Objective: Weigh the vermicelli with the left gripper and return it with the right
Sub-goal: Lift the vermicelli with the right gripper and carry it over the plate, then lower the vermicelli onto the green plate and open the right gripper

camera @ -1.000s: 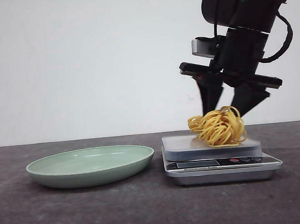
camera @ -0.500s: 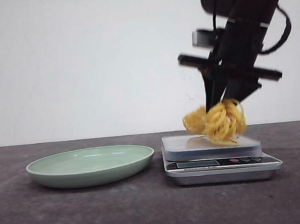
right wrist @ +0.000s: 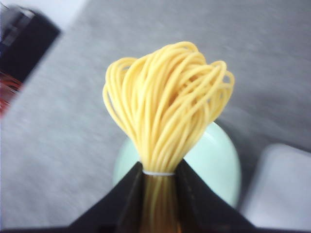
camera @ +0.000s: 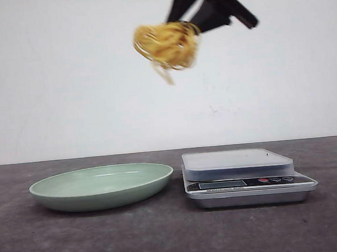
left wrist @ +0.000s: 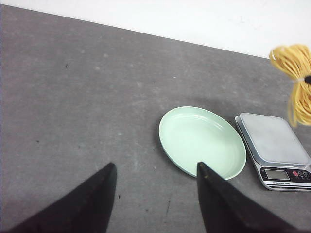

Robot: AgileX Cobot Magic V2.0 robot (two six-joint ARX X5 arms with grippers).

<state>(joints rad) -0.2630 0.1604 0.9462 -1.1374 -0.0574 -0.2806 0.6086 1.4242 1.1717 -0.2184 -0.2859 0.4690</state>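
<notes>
My right gripper is to release the yellow vermicelli bundle on the green plate [camera: 94, 177] [right wrist: 157, 172], near its middle, slightly away from the scale. The bundle is now held high in the air.
My right gripper [camera: 190, 20] is shut on the yellow vermicelli bundle [camera: 167, 44] and holds it high in the air, above the gap between the green plate [camera: 103, 186] and the scale [camera: 242, 175]. In the right wrist view the vermicelli [right wrist: 167, 116] is pinched between the black fingers [right wrist: 131, 194] at a white tie, with the plate [right wrist: 218, 160] below it. My left gripper [left wrist: 155, 167] is open and empty, above bare table beside the plate [left wrist: 201, 141]. The scale platform [left wrist: 272, 138] is bare, and the vermicelli [left wrist: 296, 77] hangs at the view's edge.
The dark grey table [camera: 165, 231] runs back to a white wall. The scale stands right of the plate, its display and buttons [camera: 249, 182] facing front. A dark object [right wrist: 24, 43] shows blurred at the far side of the right wrist view.
My right gripper has lifted the vermicelli off the scale, moving up and to the left. The scale platform is now bare.
</notes>
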